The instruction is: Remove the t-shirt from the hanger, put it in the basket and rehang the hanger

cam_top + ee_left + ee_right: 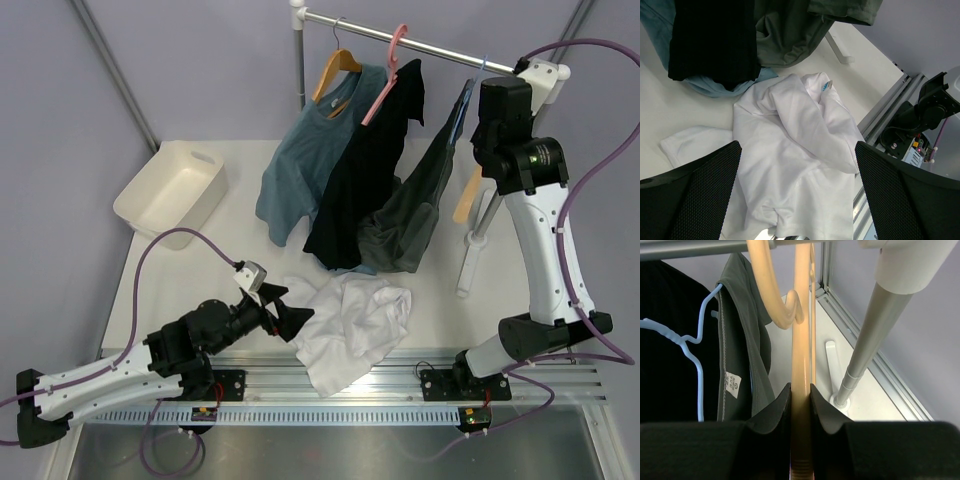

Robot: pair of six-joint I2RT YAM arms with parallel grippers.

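The robot's left gripper should next move to the crumpled middle (362, 333) (796, 159) of the white t-shirt on the table and close there.
The white t-shirt (355, 325) lies crumpled on the table at the front, off any hanger; it fills the left wrist view (795, 120). My left gripper (288, 308) is open and empty, just left of the t-shirt, with its jaws (797, 147) spread wide over the cloth. My right gripper (484, 140) is up at the right end of the rail, shut on the bare peach hanger (801, 340). The hanger's hook curls over the rail. A bit of the hanger shows below the gripper (466, 198).
The clothes rail (420, 42) carries a blue-grey t-shirt (295, 170) on a wooden hanger, a black shirt (365, 180) on a pink hanger (385, 80), and a dark grey-green shirt (415, 210) on a light blue hanger (697, 365). The rail's pole (865, 340) stands right. A white bin (170, 190) sits back left.
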